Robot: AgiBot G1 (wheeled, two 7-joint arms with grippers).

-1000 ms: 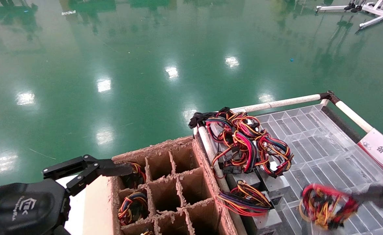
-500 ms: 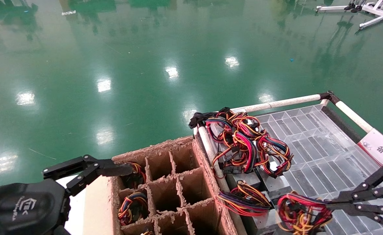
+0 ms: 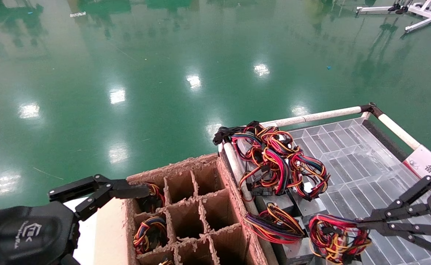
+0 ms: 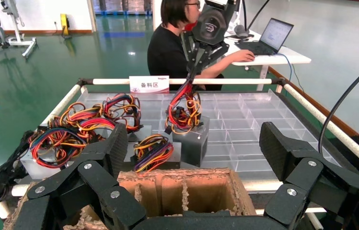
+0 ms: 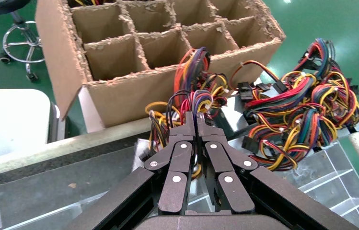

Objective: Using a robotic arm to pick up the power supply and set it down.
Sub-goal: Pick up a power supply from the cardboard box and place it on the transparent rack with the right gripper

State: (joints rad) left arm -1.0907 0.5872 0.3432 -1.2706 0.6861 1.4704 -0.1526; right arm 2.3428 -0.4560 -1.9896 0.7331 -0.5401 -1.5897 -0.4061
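Observation:
The robot's right gripper will release the power supply on the clear tray (image 3: 324,229) against the bundle with purple pieces.
The power supply shows as a coil of red, yellow and black wires (image 3: 335,235) at the lower right of the head view, its grey box mostly hidden there. In the left wrist view the grey box (image 4: 189,139) hangs tilted under the coil (image 4: 183,108), low over the clear tray; whether it touches I cannot tell. The robotic arm's right gripper (image 3: 357,222) (image 5: 196,117) (image 4: 192,72) is shut on the coil's wires (image 5: 160,115). My left gripper (image 3: 142,191) (image 4: 196,148) stays open over the cardboard box's far-left corner.
A divided cardboard box (image 3: 186,206) holds wire bundles in some cells. On the clear compartment tray (image 3: 351,154) lie a big wire tangle (image 3: 278,158) and a bundle with purple strands (image 3: 274,222). White rails (image 3: 318,116) frame the tray. A person (image 4: 177,43) sits beyond it.
My right gripper has carried the wire coil leftwards, toward the bundle with purple strands and the cardboard box. The left arm has not moved.

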